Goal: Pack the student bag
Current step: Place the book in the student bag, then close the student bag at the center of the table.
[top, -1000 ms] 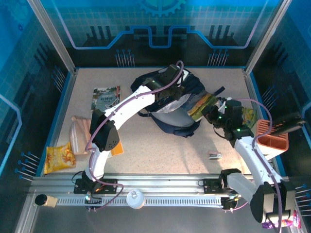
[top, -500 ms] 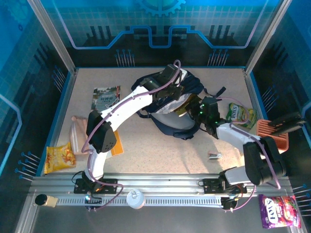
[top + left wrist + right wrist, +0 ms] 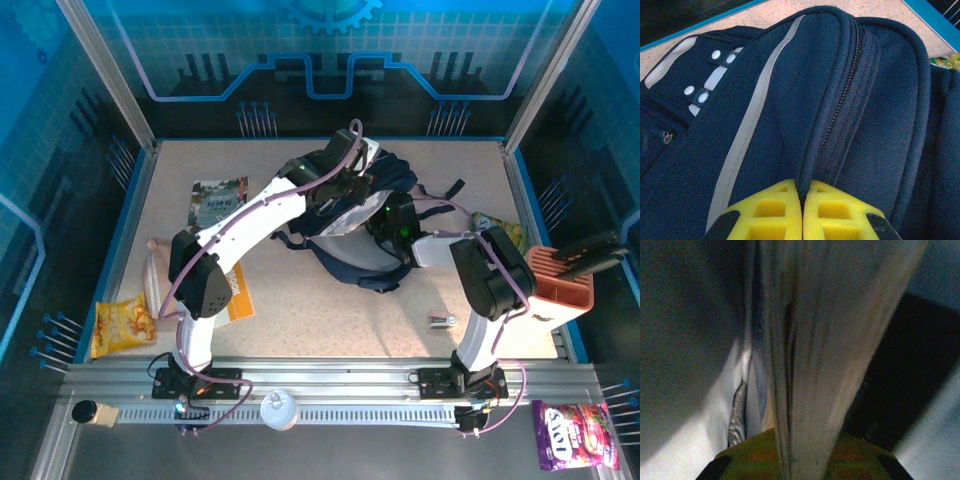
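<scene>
My left gripper needs to let go of the fold of the student bag's fabric. The fold will then rest over the bag's grey lining [image 3: 357, 263] near the bag's front rim.
The student bag [image 3: 347, 262], dark navy with a pale stripe, lies at the back middle of the table. My left gripper [image 3: 349, 186] is shut on a fold of the bag's fabric beside the zipper [image 3: 840, 105]; its yellow pads [image 3: 774, 210] pinch the seam of the bag [image 3: 790, 90] between them, with the left gripper [image 3: 803, 186] holding that edge up. My right gripper [image 3: 388, 222] reaches into the bag's mouth from the right. It is shut on a book [image 3: 810, 340], seen edge-on as a stack of pages running up from the right gripper [image 3: 805, 442] into the dark inside.
On the table's left lie a second book [image 3: 218, 203], a clear-wrapped packet [image 3: 160, 278] and a yellow snack bag [image 3: 122, 325]. A green snack pack [image 3: 497, 232] and an orange holder [image 3: 560, 285] sit at the right. A small object [image 3: 443, 320] lies in front.
My right arm has swung left, carrying the book from beside the bag into its opening. The left gripper has kept its hold on the bag's edge.
</scene>
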`<state>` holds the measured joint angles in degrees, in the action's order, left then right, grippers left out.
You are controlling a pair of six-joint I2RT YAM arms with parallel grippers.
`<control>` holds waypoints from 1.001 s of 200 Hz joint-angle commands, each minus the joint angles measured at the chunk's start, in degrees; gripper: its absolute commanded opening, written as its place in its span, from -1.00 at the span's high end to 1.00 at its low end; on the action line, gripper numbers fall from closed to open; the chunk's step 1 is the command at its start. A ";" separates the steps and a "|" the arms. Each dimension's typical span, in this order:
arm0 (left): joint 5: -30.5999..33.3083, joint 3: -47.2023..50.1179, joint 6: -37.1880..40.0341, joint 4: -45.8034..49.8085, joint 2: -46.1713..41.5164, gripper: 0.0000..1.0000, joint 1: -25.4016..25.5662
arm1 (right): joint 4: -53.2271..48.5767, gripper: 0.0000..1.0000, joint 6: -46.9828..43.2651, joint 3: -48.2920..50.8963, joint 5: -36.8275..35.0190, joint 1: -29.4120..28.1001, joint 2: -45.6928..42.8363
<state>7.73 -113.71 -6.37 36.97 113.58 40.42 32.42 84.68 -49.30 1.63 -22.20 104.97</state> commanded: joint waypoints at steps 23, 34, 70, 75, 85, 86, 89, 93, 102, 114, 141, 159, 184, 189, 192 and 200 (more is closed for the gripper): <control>-2.01 0.39 -3.02 -7.08 -4.77 1.00 -1.55 | -2.94 0.37 -0.02 -2.86 7.24 -1.29 3.20; -2.18 0.64 -3.47 -6.99 -4.69 1.00 -2.00 | -4.00 0.21 -1.13 -2.10 7.50 -1.10 1.79; -3.33 0.96 -4.35 -6.86 -4.14 1.00 -3.24 | -11.90 -0.05 -5.68 1.76 8.48 0.29 -6.35; -3.40 1.06 -4.43 -6.88 -3.96 1.00 -3.37 | -12.55 -0.07 -6.16 2.55 8.56 0.51 -7.73; -3.67 1.09 -4.64 -6.85 -3.82 1.00 -3.63 | -14.04 -0.12 -7.22 4.21 8.71 0.82 -10.38; -3.68 1.11 -4.63 -6.88 -3.81 1.00 -3.66 | -14.22 -0.12 -7.32 4.39 8.73 0.87 -10.65; -3.74 1.12 -4.70 -6.91 -3.74 1.00 -3.75 | -14.82 -0.13 -7.54 4.79 8.65 0.99 -11.46; -3.85 1.22 -4.85 -6.91 -3.72 1.00 -3.78 | -15.66 -0.15 -7.92 5.51 8.50 1.14 -12.59; -4.03 1.41 -5.03 -6.91 -3.48 1.00 -4.02 | -17.37 -0.17 -8.80 6.96 7.86 1.35 -15.16; -4.52 1.89 -5.47 -7.03 -3.42 1.00 -4.30 | -21.10 -0.21 -10.08 8.98 6.45 1.92 -18.75; -5.75 3.50 -6.67 -7.47 -3.28 1.00 -5.04 | -30.28 -0.28 -14.24 11.67 -0.44 3.23 -28.18; -7.15 4.86 -7.62 -8.09 -3.03 1.00 -5.45 | -37.77 -0.32 -18.35 10.92 -6.61 3.24 -32.94; -9.81 4.67 -8.89 -8.46 -0.47 1.00 -5.51 | -45.06 -0.34 -21.83 9.76 -14.19 3.21 -37.78; -10.55 4.41 -9.15 -8.26 0.11 0.99 -5.50 | -45.92 -0.34 -22.41 9.55 -15.47 3.27 -38.63; -11.08 4.24 -9.26 -8.05 0.45 0.97 -5.49 | -46.44 -0.34 -22.72 9.45 -16.12 3.22 -39.22; -12.45 3.98 -9.48 -7.58 1.29 0.91 -5.47 | -47.56 -0.36 -23.74 8.93 -17.82 3.22 -40.54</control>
<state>-1.23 -108.57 -13.34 33.01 113.60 35.99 -5.37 66.32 -38.26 -6.28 -19.42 67.96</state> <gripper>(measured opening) 0.068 0.672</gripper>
